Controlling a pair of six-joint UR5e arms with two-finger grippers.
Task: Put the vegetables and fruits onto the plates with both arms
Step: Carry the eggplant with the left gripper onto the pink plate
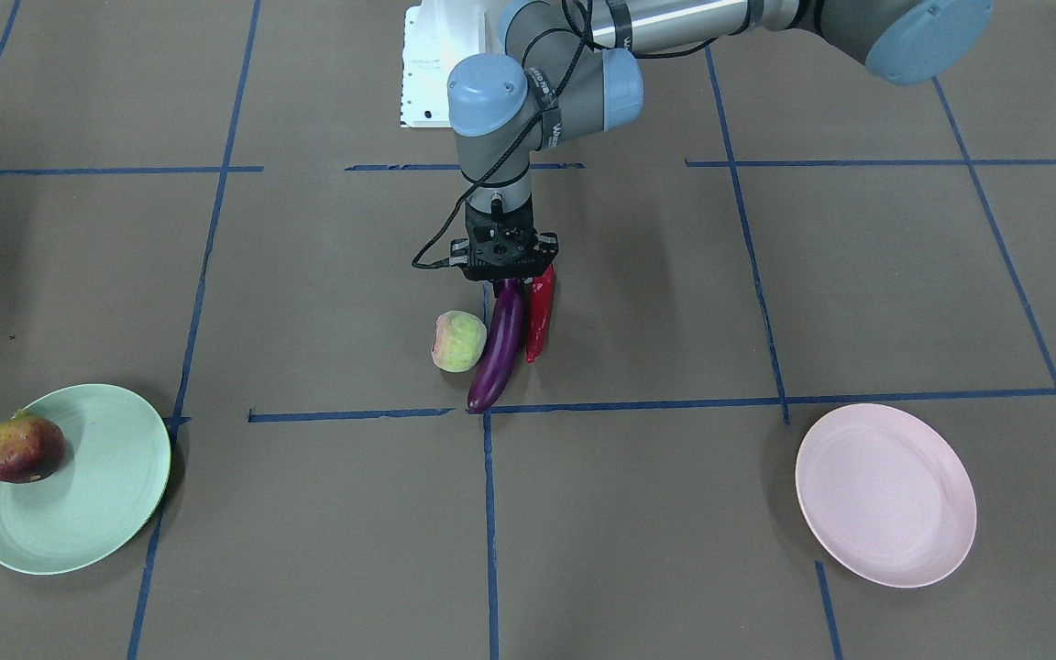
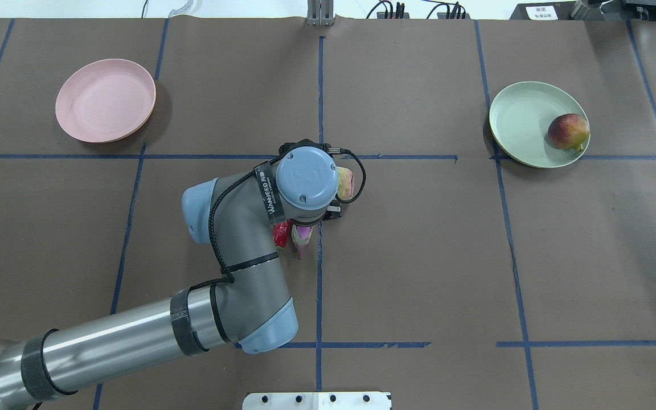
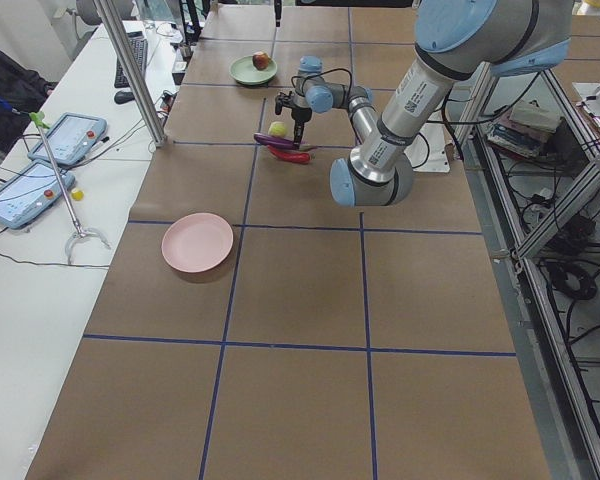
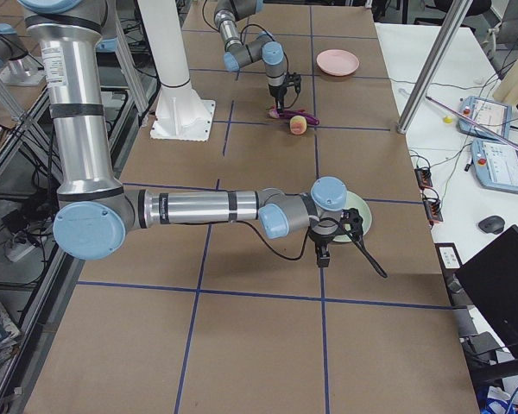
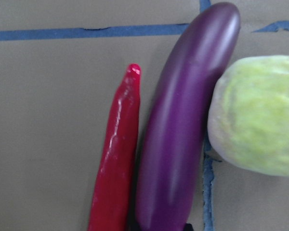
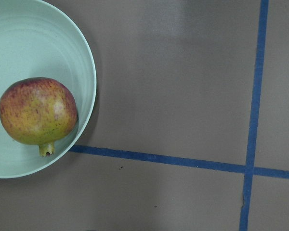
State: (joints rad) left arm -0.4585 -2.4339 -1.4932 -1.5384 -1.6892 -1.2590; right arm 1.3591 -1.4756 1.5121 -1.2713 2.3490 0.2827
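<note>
Next, I release the purple eggplant from my left gripper across the middle of the empty pink plate (image 1: 895, 490).
The purple eggplant (image 1: 499, 353) lies mid-table with the red chili (image 1: 539, 316) on one side and the pale yellow-green fruit (image 1: 459, 341) on the other. My left gripper (image 1: 507, 268) is down over the eggplant's stem end. In the left wrist view dark fingertips touch both sides of the eggplant (image 5: 183, 134), beside the chili (image 5: 118, 163) and the pale fruit (image 5: 257, 115). The dark red fruit (image 6: 37, 113) sits on the mint green plate (image 6: 19, 38). The pink plate (image 1: 885, 495) is empty. My right gripper (image 4: 322, 257) hovers beside the green plate; I cannot tell its state.
The white base block (image 1: 436, 64) stands at the robot's edge of the table. A metal pole (image 3: 130, 70) and the operators' table with tablets (image 3: 25, 195) stand beyond the far edge. Blue tape lines cross the brown table cover.
</note>
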